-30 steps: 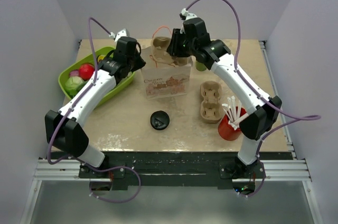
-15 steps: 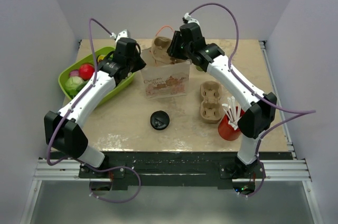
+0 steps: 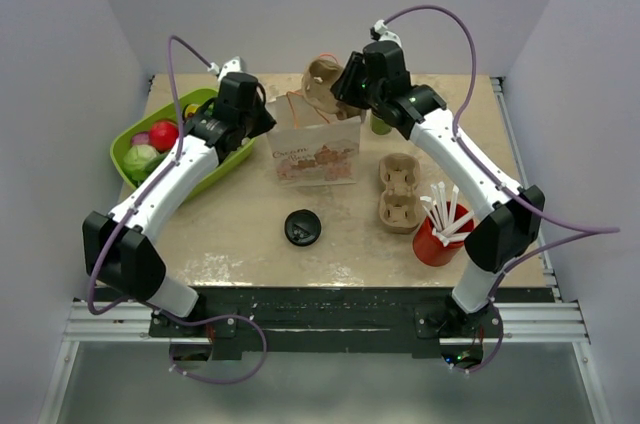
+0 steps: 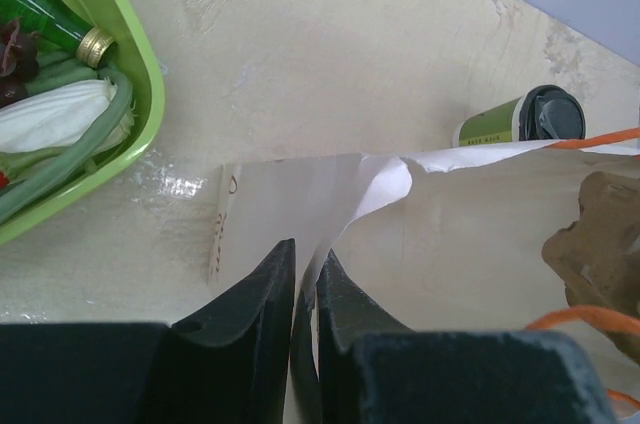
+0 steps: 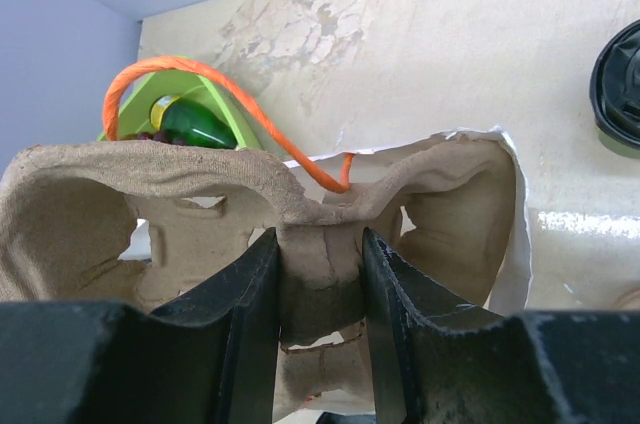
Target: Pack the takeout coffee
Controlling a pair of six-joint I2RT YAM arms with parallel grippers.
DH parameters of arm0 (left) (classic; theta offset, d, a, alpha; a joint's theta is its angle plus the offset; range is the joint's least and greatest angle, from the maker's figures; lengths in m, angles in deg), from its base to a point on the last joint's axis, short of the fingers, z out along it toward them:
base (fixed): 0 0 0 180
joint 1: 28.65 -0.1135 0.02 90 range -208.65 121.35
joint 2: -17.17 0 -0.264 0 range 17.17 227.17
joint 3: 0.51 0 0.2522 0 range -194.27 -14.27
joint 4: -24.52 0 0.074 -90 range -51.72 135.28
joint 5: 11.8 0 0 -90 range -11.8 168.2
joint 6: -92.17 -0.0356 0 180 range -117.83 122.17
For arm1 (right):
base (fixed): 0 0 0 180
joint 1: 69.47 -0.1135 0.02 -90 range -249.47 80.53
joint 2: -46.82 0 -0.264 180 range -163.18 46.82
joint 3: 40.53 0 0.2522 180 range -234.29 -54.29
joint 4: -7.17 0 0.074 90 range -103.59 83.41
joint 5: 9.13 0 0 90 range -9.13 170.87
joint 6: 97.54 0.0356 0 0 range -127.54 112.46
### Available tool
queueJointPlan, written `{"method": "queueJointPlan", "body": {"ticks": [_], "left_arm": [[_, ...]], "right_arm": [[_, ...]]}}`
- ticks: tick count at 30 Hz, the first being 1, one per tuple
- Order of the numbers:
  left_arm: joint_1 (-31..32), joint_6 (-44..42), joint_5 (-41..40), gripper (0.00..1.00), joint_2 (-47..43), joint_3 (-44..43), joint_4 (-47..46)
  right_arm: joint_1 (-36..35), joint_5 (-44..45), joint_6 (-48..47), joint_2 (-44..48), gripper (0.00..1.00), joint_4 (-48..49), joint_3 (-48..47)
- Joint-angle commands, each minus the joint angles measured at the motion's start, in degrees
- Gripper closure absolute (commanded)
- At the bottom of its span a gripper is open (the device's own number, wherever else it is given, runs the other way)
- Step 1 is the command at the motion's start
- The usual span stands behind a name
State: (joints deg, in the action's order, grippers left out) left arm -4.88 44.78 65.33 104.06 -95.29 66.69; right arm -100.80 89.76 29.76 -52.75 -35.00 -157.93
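My right gripper is holding the brown cup carrier over the bag's back rim. I will set it down and let go of it on the bottom of the white paper bag [image 3: 326,156].
The takeout coffee [image 3: 381,125], a small green cup with a black lid, stands on the table behind the white paper bag [image 3: 315,151], partly hidden by my right arm. It also shows in the left wrist view [image 4: 508,121], and its lid shows at the edge of the right wrist view [image 5: 620,84]. My left gripper [image 4: 305,274] is shut on the bag's left top edge [image 4: 350,194]. My right gripper [image 5: 320,274] is shut on the middle ridge of a brown cardboard cup carrier [image 3: 322,80], held over the bag's back rim by an orange handle [image 5: 200,79].
A second cup carrier [image 3: 399,191] lies right of the bag. A red cup with white straws [image 3: 437,236] stands at the front right. A loose black lid [image 3: 301,228] lies in front of the bag. A green bin [image 3: 205,179] of produce sits at the left.
My right gripper has moved right and back with the cup carrier, which has risen and turned above the bag's rim. The left gripper has kept its hold on the bag.
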Motion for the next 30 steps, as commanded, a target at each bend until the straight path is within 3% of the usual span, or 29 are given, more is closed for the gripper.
{"method": "queueJointPlan", "body": {"ticks": [1,15,20,30], "left_arm": [[-0.13,-0.25,-1.02,0.82,-3.57,1.03,-2.3],[-0.13,-0.6,-1.82,0.85,-4.71,3.4,-2.47],[-0.13,-2.0,1.35,0.84,-8.58,8.76,-8.54],[0.22,-2.53,4.69,0.84,-10.25,10.88,-12.23]], "right_arm": [[-0.31,0.78,2.33,-0.98,0.82,2.99,-0.79],[1.01,-0.89,4.53,7.27,0.82,5.99,6.42],[1.45,-0.88,8.57,10.01,0.82,10.91,10.82],[-0.39,2.6,5.6,4.48,0.83,6.0,6.7]]}}
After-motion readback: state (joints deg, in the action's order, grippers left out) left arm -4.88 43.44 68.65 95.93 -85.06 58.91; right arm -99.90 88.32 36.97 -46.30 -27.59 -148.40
